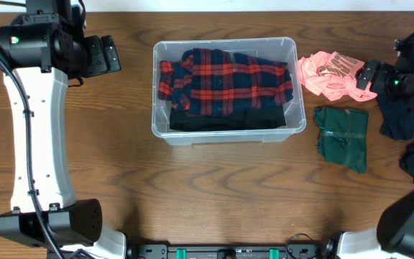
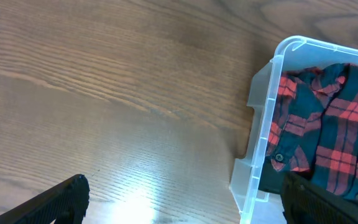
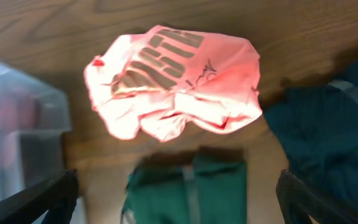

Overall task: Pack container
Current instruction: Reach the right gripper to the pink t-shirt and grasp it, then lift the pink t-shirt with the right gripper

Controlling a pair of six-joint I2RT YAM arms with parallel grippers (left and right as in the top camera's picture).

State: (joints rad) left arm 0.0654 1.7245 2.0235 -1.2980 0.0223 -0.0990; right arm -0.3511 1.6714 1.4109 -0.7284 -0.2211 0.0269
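Observation:
The next place for my right gripper to go and close is the pink shirt's middle (image 1: 349, 77) (image 3: 178, 86), between its blocky print and small black scribble.
The clear plastic container (image 1: 162, 122) stands mid-table and holds a red and navy plaid shirt (image 1: 225, 79) over dark cloth. Its rim (image 2: 272, 93) and the plaid shirt (image 2: 334, 124) show at the right of the left wrist view. My left gripper (image 1: 110, 54) is open and empty, above bare wood left of the container. My right gripper (image 1: 369, 75) is open and empty, above the right edge of a crumpled pink shirt (image 1: 329, 74). In the right wrist view the pink shirt (image 3: 179, 81) lies ahead of the jaws, with a folded green garment (image 3: 191, 190) between them.
The green garment (image 1: 342, 137) lies right of the container. A dark navy garment (image 1: 397, 115) lies at the far right edge, also at the right of the right wrist view (image 3: 328, 130). The container's blurred wall (image 3: 11, 124) is at the left there.

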